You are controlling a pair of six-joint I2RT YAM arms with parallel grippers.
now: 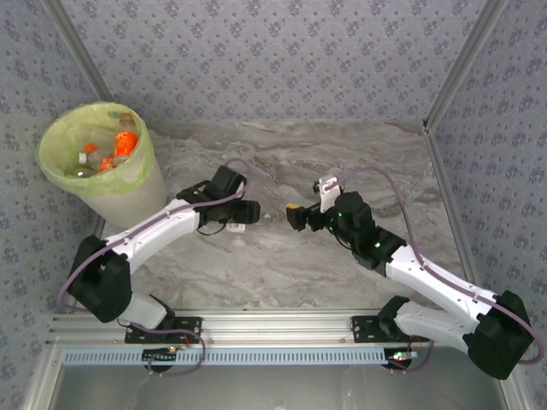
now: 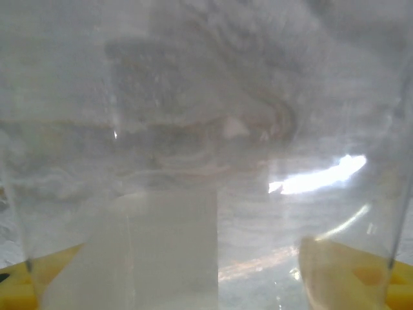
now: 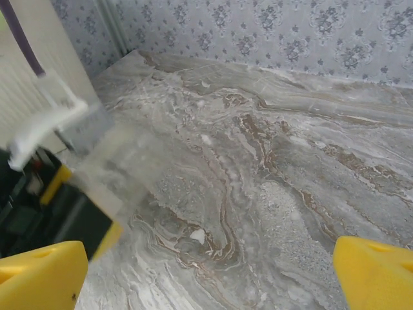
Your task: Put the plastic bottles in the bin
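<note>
Next, I release the clear plastic bottle with my left gripper inside the bin (image 1: pixel 74 154), between the yellow-green liner and the orange-labelled bottles.
A clear plastic bottle (image 2: pixel 206 129) with a white label (image 2: pixel 155 252) sits right up against the left wrist camera, between that gripper's yellow fingertips (image 2: pixel 16 284). My left gripper (image 2: pixel 206 284) is shut on it, near the table's middle (image 1: pixel 244 213). From the right wrist the same bottle (image 3: pixel 119 165) appears as a blurred clear shape at the left. My right gripper (image 1: pixel 295 215) faces it from a short way off, open, with bare marble between its yellow fingertips (image 3: pixel 39 278). The white bin (image 1: pixel 128 196) with its yellow-green liner stands at the far left and holds several bottles (image 1: pixel 124 147).
The grey marbled table top (image 1: pixel 342 162) is closed in by patterned walls at the back and sides. A metal rail (image 1: pixel 282 329) runs along the near edge where both arm bases are bolted.
</note>
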